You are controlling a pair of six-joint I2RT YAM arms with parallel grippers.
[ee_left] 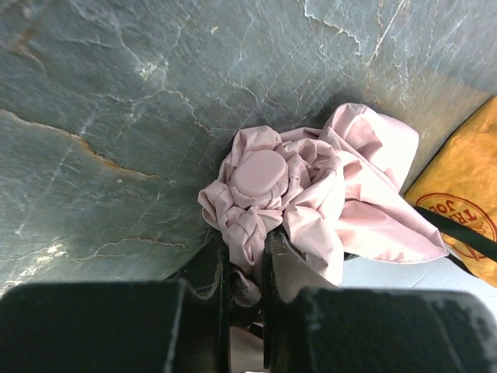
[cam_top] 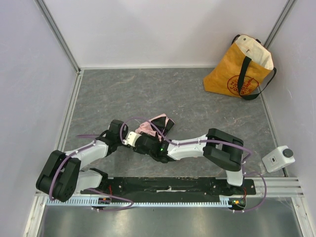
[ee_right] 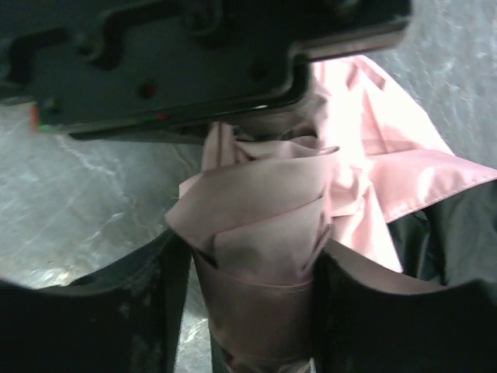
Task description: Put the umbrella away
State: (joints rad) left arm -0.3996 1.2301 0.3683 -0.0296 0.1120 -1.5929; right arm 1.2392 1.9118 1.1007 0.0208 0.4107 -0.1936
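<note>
A thin fold is in my left gripper beside loose spread fabric, so it should open and grab the whole bundle [ee_left: 276,183] once my right gripper gathers that fabric.
The pale pink umbrella [cam_top: 147,127] lies folded and bunched on the grey table, between my two arms. My left gripper [ee_left: 245,245] is shut on a fold of its fabric just below the round pink cap [ee_left: 260,172]; loose fabric [ee_left: 349,194] spreads to the right. My right gripper [ee_right: 248,268] is shut on the wrapped body of the umbrella [ee_right: 264,202], one finger on each side. In the top view the left gripper [cam_top: 129,134] and right gripper [cam_top: 143,139] meet at the umbrella. Its handle and shaft are hidden.
A yellow tote bag [cam_top: 237,69] with black straps stands at the back right against the wall; it also shows in the left wrist view [ee_left: 458,194]. A small white device [cam_top: 279,158] sits at the right edge. The left gripper's black body [ee_right: 194,54] fills the top of the right wrist view.
</note>
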